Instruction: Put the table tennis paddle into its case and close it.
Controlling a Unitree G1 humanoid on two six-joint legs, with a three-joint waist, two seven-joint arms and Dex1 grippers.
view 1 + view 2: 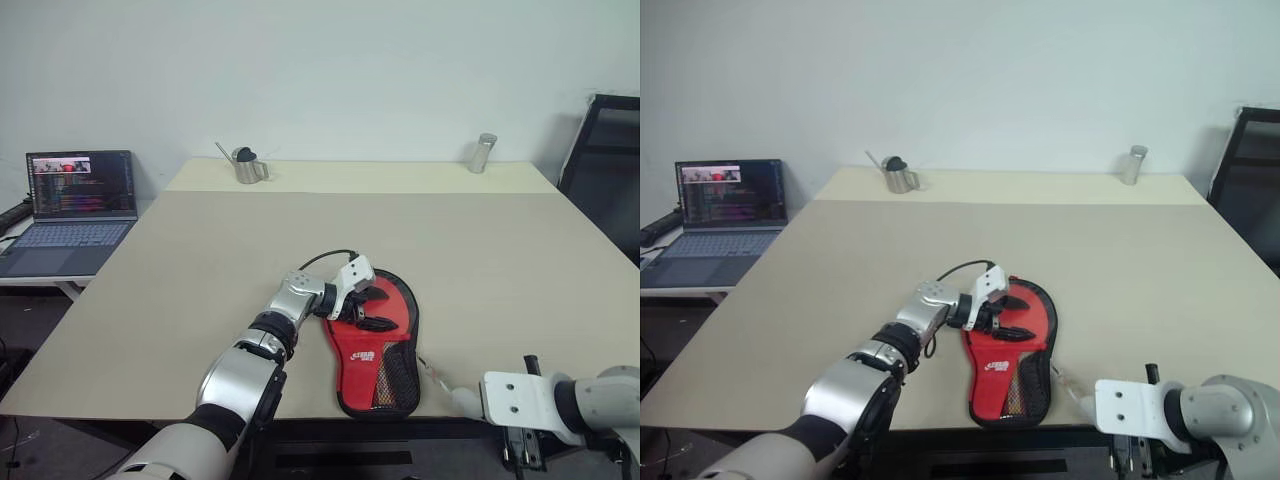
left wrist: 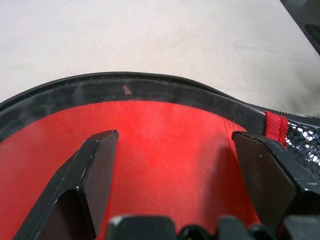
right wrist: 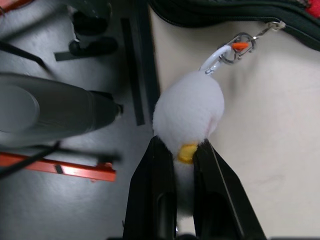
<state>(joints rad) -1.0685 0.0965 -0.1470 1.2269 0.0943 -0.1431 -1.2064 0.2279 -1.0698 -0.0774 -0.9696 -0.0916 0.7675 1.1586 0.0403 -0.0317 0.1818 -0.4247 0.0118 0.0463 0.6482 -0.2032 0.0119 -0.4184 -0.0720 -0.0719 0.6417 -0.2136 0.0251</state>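
The robot's right gripper will release the white plush charm so it hangs off the table's front edge [image 1: 410,461] below the case's narrow end.
The case [image 1: 362,356] lies flat near the table's front edge, red logo side up, with its black zipper rim [image 2: 150,87] around it and mesh [image 1: 397,378] at the narrow end. My left gripper [image 1: 367,312] rests on the red face with its fingers [image 2: 92,170] spread open and nothing between them. A white plush charm [image 3: 187,107] hangs from the zipper pull [image 3: 274,25] by a metal ring [image 3: 235,47]. My right gripper [image 3: 184,150] is shut on that charm, just off the table's front edge. The table tennis paddle is hidden.
A laptop [image 1: 75,205] stands open on a side desk at the left. A small metal watering can [image 1: 247,165] and a metal cup [image 1: 482,153] sit at the table's far edge. A black chair [image 1: 605,160] is at the right.
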